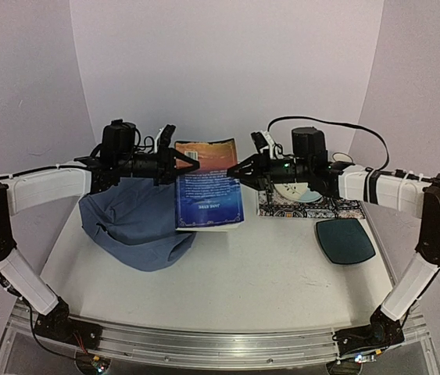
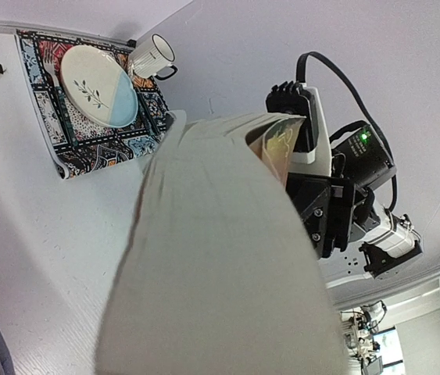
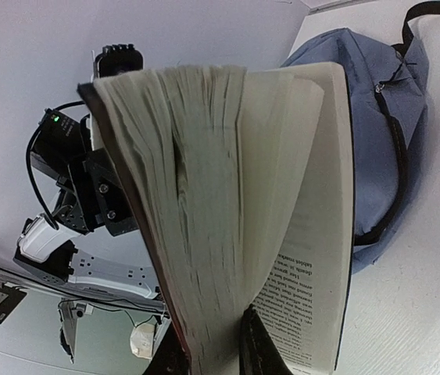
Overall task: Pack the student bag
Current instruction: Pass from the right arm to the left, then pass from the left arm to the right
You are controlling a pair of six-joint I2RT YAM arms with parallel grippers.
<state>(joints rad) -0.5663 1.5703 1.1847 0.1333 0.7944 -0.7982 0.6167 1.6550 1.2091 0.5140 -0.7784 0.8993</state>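
Observation:
I will let go with my right gripper, since it clamps just part of the pages and the book fans open, and then take the book's lower end (image 1: 211,223) with it as my left gripper tilts the book.
The slate-blue student bag (image 1: 135,223) lies slumped on the table at the left; it also shows in the right wrist view (image 3: 380,117). A thick book (image 1: 209,187) with a blue cover is held up between both arms, just right of the bag. My left gripper (image 1: 191,166) is shut on its left edge; in the left wrist view the book's page block (image 2: 220,266) hides the fingers. My right gripper (image 1: 234,171) is shut on the right edge, its fingers (image 3: 259,348) clamping the cover and a thick wad of pages (image 3: 204,219), while the other pages fan open.
A patterned placemat (image 1: 337,207) at the right rear carries a plate (image 2: 98,84) and a fork, with a white mug (image 2: 153,55) beside it. A dark teal rectangular pad (image 1: 345,240) with rounded corners lies at the right. The table's front edge is near the arm bases.

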